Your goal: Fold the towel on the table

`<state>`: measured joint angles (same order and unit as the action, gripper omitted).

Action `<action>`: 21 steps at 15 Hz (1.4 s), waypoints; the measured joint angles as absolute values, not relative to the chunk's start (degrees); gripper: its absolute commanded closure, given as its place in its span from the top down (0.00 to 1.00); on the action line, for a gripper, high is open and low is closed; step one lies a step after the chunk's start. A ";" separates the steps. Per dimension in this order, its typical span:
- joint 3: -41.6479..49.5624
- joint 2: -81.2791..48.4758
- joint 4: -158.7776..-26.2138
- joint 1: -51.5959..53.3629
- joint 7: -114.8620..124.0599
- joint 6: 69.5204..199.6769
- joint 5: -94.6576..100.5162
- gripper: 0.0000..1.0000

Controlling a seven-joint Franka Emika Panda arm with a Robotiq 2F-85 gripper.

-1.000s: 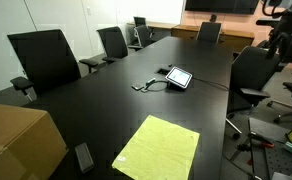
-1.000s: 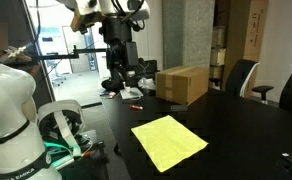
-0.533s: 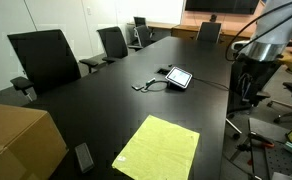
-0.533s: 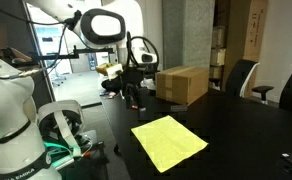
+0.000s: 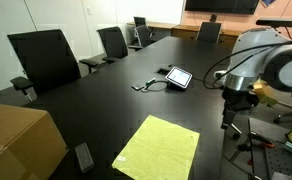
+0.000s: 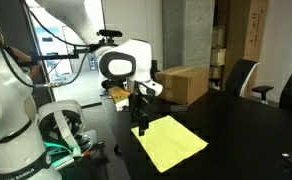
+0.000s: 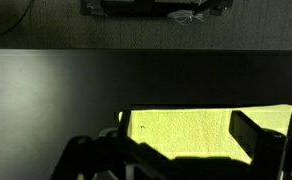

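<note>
I should next move my gripper to the towel's corner point(image 5: 196, 133) point(image 7: 124, 115) on the tablet side, along the edge nearest my arm, and close it there.
The yellow-green towel point(image 5: 158, 148) lies flat and unfolded on the glossy black table point(image 5: 116, 100). It also shows in another exterior view point(image 6: 170, 141) and in the wrist view point(image 7: 201, 129). My gripper point(image 6: 142, 123) point(image 5: 229, 116) hangs over the table edge beside the towel's near corner, above the cloth and apart from it. In an exterior view it sits to the right of the towel. In the wrist view the gripper point(image 7: 176, 152) is open and empty. Its dark fingers point(image 7: 258, 136) stand wide apart over the towel's edge.
A brown cardboard box point(image 5: 16, 140) stands at the table's end, also seen in an exterior view point(image 6: 182, 83). A tablet point(image 5: 178, 77) with a cable lies mid-table. A small dark device point(image 5: 83, 156) lies left of the towel. Black chairs point(image 5: 46, 60) line the sides.
The arm has swung down from high and away to the table edge, bringing the gripper low beside the towel. The towel has not moved.
</note>
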<state>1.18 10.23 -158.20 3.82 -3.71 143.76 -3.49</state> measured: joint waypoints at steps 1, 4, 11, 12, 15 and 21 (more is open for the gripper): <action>0.81 8.13 -158.13 3.90 -3.52 146.07 -4.39 1.00; -0.46 1.85 -157.90 4.00 -3.19 153.54 -5.98 1.00; 1.96 -13.60 -154.63 6.84 14.70 167.27 8.44 1.00; 3.58 -15.26 -153.67 8.34 16.86 167.95 9.50 1.00; 8.14 -19.45 -150.64 13.47 21.21 168.69 10.63 1.00; 10.34 -24.52 -146.66 17.35 23.06 168.83 10.10 1.00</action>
